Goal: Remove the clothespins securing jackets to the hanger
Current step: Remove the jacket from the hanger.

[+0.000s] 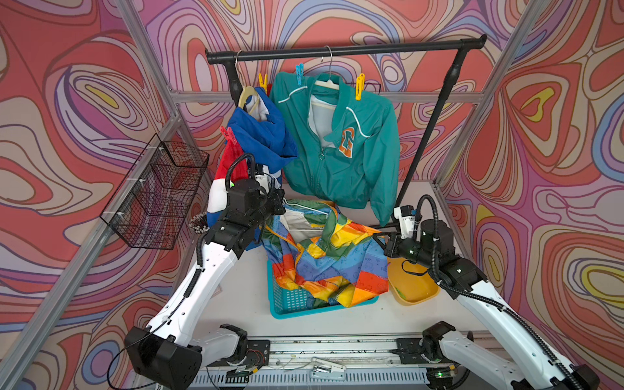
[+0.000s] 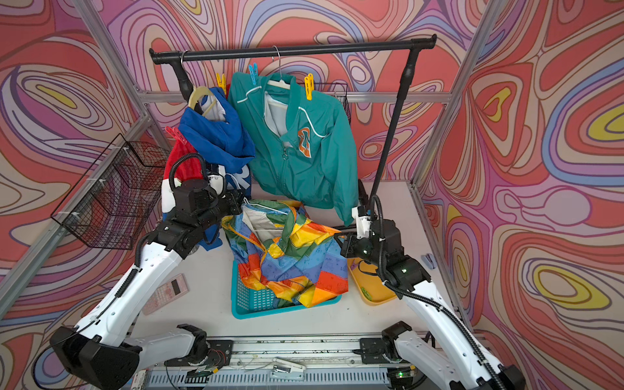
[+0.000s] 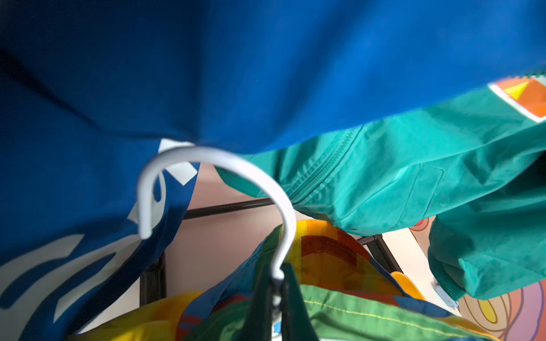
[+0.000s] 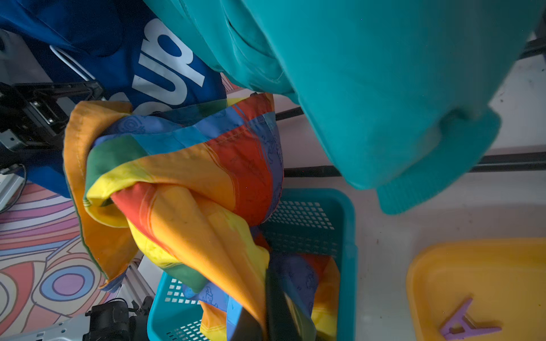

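Observation:
Next, my right gripper takes the jacket's fabric closer in while my left gripper pulls (image 1: 364,232) out the white hanger, because the hanger's end sits inside the rainbow jacket's shoulder.
The teal jacket (image 1: 337,158) hangs on the rail, pinned by a blue clothespin (image 1: 299,72) and a yellow clothespin (image 1: 360,87). Beside it the blue jacket (image 1: 263,135) droops off its hanger, with another yellow clothespin (image 1: 262,81) above it and a red clothespin (image 1: 229,135) on its red sleeve. The rainbow jacket (image 1: 324,256) is stretched over the teal basket (image 1: 287,304). My left gripper (image 3: 279,274) is shut on the rainbow jacket's white hanger hook (image 3: 206,156). My right gripper (image 4: 266,277) is shut on that jacket's fabric (image 4: 206,230).
The black rail (image 1: 337,50) spans the back. A yellow tray (image 1: 415,287) at the right holds a purple clothespin (image 4: 464,324) and a green one (image 1: 400,293). A black wire basket (image 1: 158,199) hangs on the left frame. A pink calculator (image 2: 167,293) lies under the left arm.

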